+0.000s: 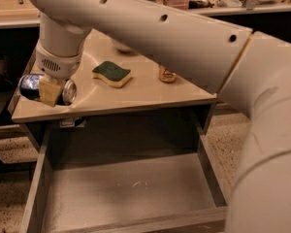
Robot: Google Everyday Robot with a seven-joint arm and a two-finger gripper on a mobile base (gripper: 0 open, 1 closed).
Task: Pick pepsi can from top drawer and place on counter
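Next, my gripper lets go of the pepsi can on the counter's front corner (47, 87), lying sideways short of the sponge.
The pepsi can (34, 85) is blue with silver ends and lies sideways in my gripper (51, 92), just above the front left corner of the counter (136, 93). One tan finger pad (50, 91) crosses the can's front; the other finger is hidden behind it. The top drawer (131, 188) stands pulled open below the counter, with a bare grey floor and low grey walls. My large white arm crosses the top of the view.
A green and yellow sponge (112, 73) lies on the counter. A small tan can (167, 74) stands further right, partly behind my arm. Another counter with clutter (223, 1) runs along the back. Speckled floor shows at both sides.
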